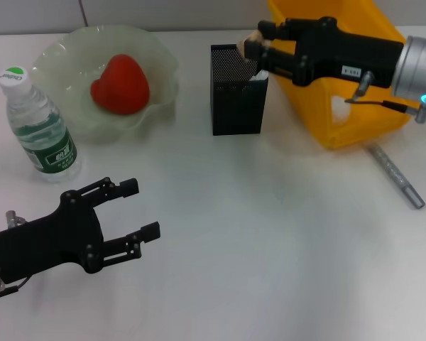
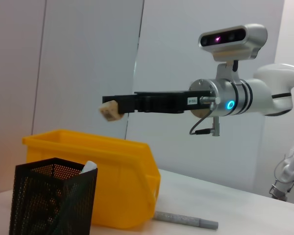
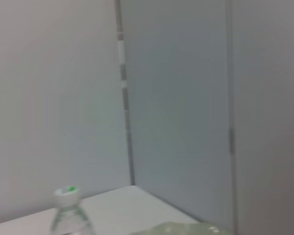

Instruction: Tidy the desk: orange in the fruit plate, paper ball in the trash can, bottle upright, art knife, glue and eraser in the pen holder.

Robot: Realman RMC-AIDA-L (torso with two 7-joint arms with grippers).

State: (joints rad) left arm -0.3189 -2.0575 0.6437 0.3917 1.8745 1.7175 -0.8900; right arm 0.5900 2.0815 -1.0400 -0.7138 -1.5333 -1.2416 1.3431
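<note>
Next, my right gripper lets go of the beige eraser inside the black mesh pen holder (image 1: 239, 62), next to the white glue tip.
My right gripper (image 1: 255, 44) hovers over the black mesh pen holder (image 1: 236, 99), shut on a small beige eraser (image 2: 109, 108). A white glue (image 1: 260, 74) tip pokes out of the holder. The grey art knife (image 1: 396, 175) lies on the table to the right, in front of the yellow trash can (image 1: 355, 121). The red-orange orange (image 1: 121, 84) sits in the pale green fruit plate (image 1: 163, 64). To the plate's left the bottle (image 1: 39, 128) stands upright. My left gripper (image 1: 138, 209) rests open and empty near the front left. The paper ball is in the yellow trash can.
White table all round, with a wall close behind the plate and the trash can. The trash can stands right beside the pen holder.
</note>
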